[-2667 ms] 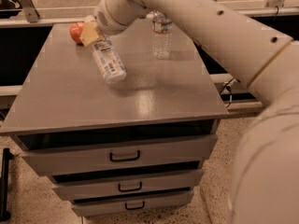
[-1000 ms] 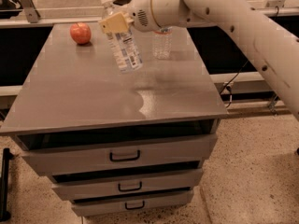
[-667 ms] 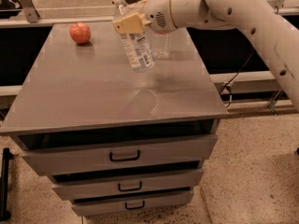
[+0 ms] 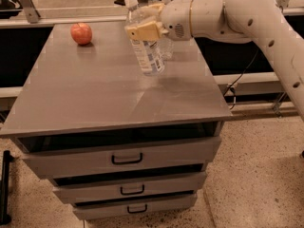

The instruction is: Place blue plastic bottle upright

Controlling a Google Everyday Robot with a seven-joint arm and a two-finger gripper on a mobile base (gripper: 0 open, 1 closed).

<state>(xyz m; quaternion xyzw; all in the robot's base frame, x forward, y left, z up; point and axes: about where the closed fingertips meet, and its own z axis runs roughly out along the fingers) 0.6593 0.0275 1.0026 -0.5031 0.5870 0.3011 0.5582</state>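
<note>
I will let go of the blue plastic bottle with my gripper on the grey table top, in front of the second clear bottle (image 4: 137, 83).
The blue plastic bottle (image 4: 146, 46), clear with a white cap and a wide white and pale-blue label, is held nearly upright, cap up and tilted slightly left, its base at or just above the grey table top (image 4: 95, 94). My gripper (image 4: 145, 26) is shut on the bottle's upper body, coming in from the right on the white arm (image 4: 223, 13). A second clear bottle (image 4: 166, 44) stands just behind it, partly hidden by the gripper.
A red apple (image 4: 81, 33) sits at the table's far left corner. The table is a cabinet with three drawers (image 4: 126, 158) in front. A rail and dark shelving run behind it. Speckled floor lies to the right.
The gripper has carried the bottle rightward across the table and turned it from lying tilted toward nearly upright, lowering its base toward the surface.
</note>
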